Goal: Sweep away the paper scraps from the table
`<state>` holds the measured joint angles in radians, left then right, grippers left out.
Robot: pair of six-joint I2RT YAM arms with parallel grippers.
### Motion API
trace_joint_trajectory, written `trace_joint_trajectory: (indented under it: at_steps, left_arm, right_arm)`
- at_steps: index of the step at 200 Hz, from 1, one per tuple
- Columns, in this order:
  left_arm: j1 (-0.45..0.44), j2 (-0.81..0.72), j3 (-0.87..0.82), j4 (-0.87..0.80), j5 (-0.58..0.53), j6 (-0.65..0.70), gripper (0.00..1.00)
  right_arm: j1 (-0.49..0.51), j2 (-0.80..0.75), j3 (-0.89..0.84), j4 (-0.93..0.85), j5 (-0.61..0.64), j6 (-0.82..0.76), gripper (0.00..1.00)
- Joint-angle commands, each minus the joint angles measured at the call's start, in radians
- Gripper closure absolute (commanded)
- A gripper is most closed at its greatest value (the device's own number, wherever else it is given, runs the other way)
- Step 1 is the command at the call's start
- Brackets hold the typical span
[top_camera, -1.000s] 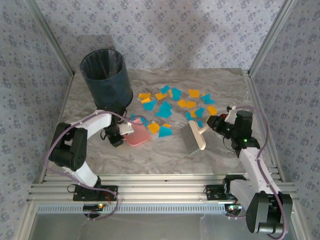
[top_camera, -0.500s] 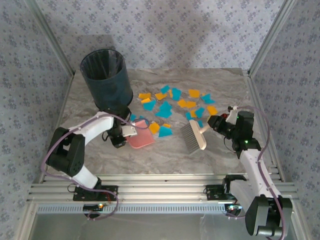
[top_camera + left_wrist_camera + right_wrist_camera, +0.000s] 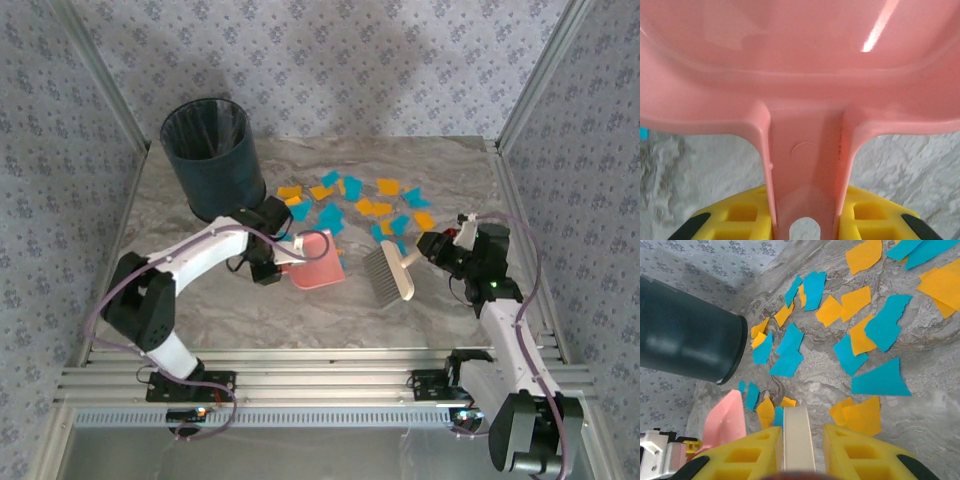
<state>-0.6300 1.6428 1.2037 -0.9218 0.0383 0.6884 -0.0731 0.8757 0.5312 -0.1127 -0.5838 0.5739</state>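
My left gripper is holding the dustpan by the slotted end of its handle. I need to put the dustpan down and then take the handle closer to the pan [image 3: 805, 145].
Orange and teal paper scraps [image 3: 352, 206] lie scattered across the middle of the marbled table [image 3: 250, 312]; they also spread ahead of the right wrist as paper scraps [image 3: 875, 335]. My left gripper [image 3: 270, 266] is shut on the handle of a pink dustpan [image 3: 318, 262], which sits at the near left edge of the scraps. Up close, the dustpan [image 3: 800, 60] has its handle clamped in the left gripper [image 3: 804, 226] between yellow fingers. My right gripper [image 3: 441, 248] is shut on the cream handle of a brush [image 3: 386, 272], bristles toward the dustpan. The brush handle [image 3: 798, 435] runs out of the right gripper [image 3: 800, 456].
A dark blue bin [image 3: 213, 160] stands upright at the back left, close behind the left arm; it also shows as the bin [image 3: 685, 335]. Aluminium rails [image 3: 300, 372] edge the table. Bare tabletop lies near the front.
The left arm has carried the dustpan to the right, closer to the brush, over two near scraps. The right arm and brush have barely moved.
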Motion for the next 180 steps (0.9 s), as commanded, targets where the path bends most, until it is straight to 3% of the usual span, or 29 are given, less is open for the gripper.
trace_joint_trajectory:
  at_steps: [1,102,150,180]
  left_arm:
    - [-0.031,0.07,0.064,-0.021,0.048,0.013,0.79]
    - [-0.092,0.248,0.158,-0.044,0.026,0.004,0.73]
    - [-0.09,0.258,0.138,-0.005,0.036,-0.02,0.64]
    - [-0.078,0.233,0.1,0.059,0.049,-0.049,0.52]
  right_arm:
    - [-0.011,-0.032,-0.004,-0.023,-0.015,-0.024,1.0]
    - [-0.034,-0.096,0.0,-0.123,0.062,-0.072,1.0]
    - [-0.038,-0.101,-0.001,-0.132,0.058,-0.077,1.0]
    - [-0.042,-0.106,0.0,-0.141,0.053,-0.08,1.0]
